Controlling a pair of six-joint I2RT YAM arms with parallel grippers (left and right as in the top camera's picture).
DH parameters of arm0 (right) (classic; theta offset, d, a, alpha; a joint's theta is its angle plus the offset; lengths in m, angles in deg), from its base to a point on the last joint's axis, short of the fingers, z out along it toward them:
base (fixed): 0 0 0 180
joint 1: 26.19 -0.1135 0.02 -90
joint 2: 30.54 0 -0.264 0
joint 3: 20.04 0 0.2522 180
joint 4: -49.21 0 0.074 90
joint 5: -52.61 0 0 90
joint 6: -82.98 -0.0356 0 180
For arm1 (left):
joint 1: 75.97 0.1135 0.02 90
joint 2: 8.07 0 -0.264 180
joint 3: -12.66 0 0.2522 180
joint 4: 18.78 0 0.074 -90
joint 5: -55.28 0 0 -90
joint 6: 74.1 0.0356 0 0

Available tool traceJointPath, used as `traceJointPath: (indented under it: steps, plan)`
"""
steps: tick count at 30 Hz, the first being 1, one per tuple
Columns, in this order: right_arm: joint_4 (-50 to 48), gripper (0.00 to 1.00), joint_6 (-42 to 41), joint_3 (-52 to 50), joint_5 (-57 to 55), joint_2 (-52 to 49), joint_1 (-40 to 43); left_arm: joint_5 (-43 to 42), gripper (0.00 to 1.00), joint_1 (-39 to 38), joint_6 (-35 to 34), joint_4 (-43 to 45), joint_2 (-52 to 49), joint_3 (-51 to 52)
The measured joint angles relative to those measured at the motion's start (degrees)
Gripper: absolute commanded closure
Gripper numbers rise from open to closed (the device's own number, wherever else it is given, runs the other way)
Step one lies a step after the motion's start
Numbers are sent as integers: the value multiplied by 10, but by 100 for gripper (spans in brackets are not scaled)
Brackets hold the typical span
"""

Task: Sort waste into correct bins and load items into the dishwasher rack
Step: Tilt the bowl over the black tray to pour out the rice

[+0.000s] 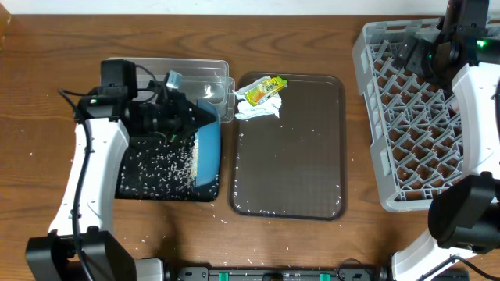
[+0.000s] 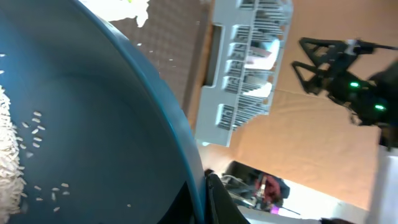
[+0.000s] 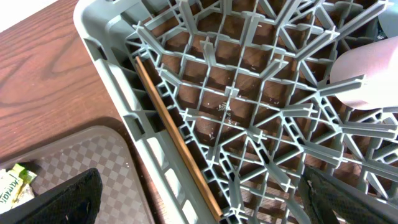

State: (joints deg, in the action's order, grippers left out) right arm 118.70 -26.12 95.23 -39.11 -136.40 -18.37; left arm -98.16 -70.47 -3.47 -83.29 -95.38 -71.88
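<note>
The robot's left gripper needs to release the light-blue bowl on the brown tray (image 1: 294, 141) (image 2: 160, 53) just in front of the wrapper and tissue.
My left gripper (image 1: 195, 121) is shut on the rim of the light-blue bowl (image 1: 208, 152), held tilted on its side over the black tray (image 1: 129, 187), where loose rice (image 1: 168, 165) lies. In the left wrist view the jaws (image 2: 205, 199) pinch the bowl's rim (image 2: 93, 124), and rice (image 2: 9, 168) clings inside. The wrapper (image 1: 264, 88) and tissue (image 1: 258, 111) lie on the brown tray. My right gripper (image 3: 199, 199) is open and empty above the grey rack (image 1: 414, 117). In the rack are the chopsticks (image 3: 174, 137) and the pink bowl (image 3: 367, 74). The white cup is out of view.
The clear tub (image 1: 199, 74) stands behind the black tray. The brown serving tray (image 1: 289, 156) lies in the middle with scattered grains. Stray rice lies on the wooden table in front of the trays. The rack reaches the table's right edge.
</note>
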Motion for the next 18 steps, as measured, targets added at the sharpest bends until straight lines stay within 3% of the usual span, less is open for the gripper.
traceJointPath:
  steps: [18]
  plan:
    - [0,1,0,0,0,0,0,-199,94,177,49,1,0,60]
